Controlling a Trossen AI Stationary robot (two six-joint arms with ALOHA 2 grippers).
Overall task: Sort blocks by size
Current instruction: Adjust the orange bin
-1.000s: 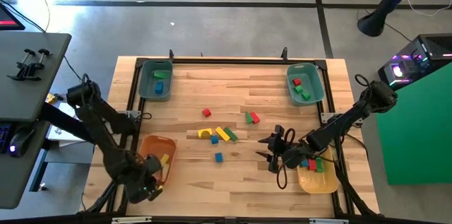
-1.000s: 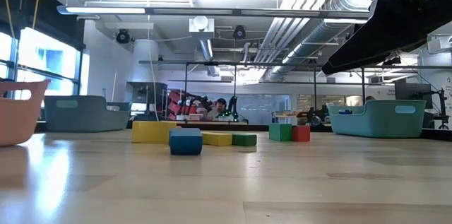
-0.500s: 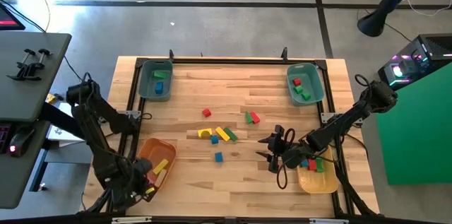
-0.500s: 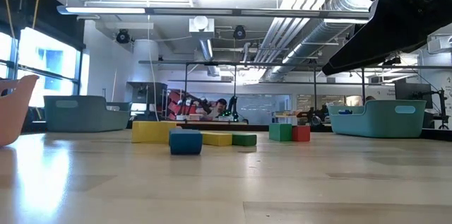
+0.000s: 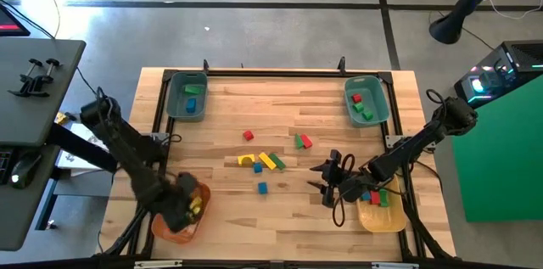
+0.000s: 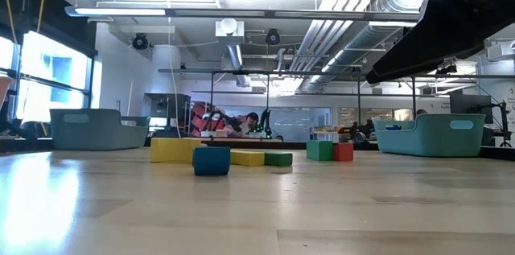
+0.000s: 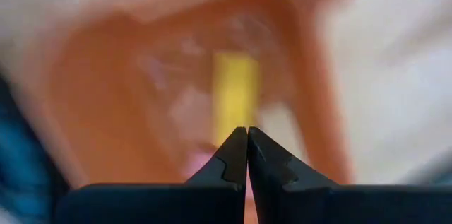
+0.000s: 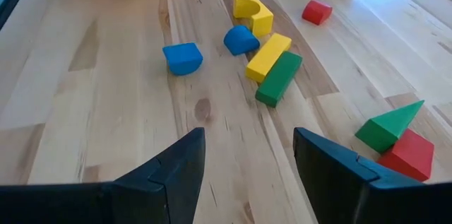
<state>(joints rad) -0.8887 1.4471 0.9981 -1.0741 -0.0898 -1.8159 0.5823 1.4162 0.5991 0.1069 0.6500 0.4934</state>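
Note:
I need to next move my right gripper to the green wedge (image 5: 299, 141) (image 8: 390, 126) that lies against the red block and close on it, leaving that red block behind.
Loose blocks lie mid-table: a red cube (image 5: 248, 135), a green wedge against a red block (image 5: 302, 141), a yellow arch (image 8: 253, 10), a yellow bar (image 8: 268, 56) beside a green bar (image 8: 278, 77), and two blue blocks (image 8: 182, 58) (image 8: 241, 39). My left gripper (image 7: 247, 131) is shut, pointing down over the orange bin (image 5: 170, 226) at the near left. A yellow block (image 7: 235, 93) lies inside that bin. My right gripper (image 8: 248, 136) stands open above the bare table right of the blocks, with nothing between its fingers. My left gripper hangs shut over the inside of the orange bin, with nothing visible between its fingertips. The wrist view is blurred, and the arm covers the spot from above. I cannot tell whether the gripper touches the bin.
Two teal bins stand at the far left (image 5: 187, 97) and far right (image 5: 366, 102), each with a few blocks. A yellow bin (image 5: 380, 210) with blocks sits at the near right, under my right arm. Bare wood lies between the loose blocks and the near edge.
My left arm has shifted a little and risen slightly, ending over the orange bin. The orange bin has slid toward the near-left corner and has passed out of the low view at its left edge.

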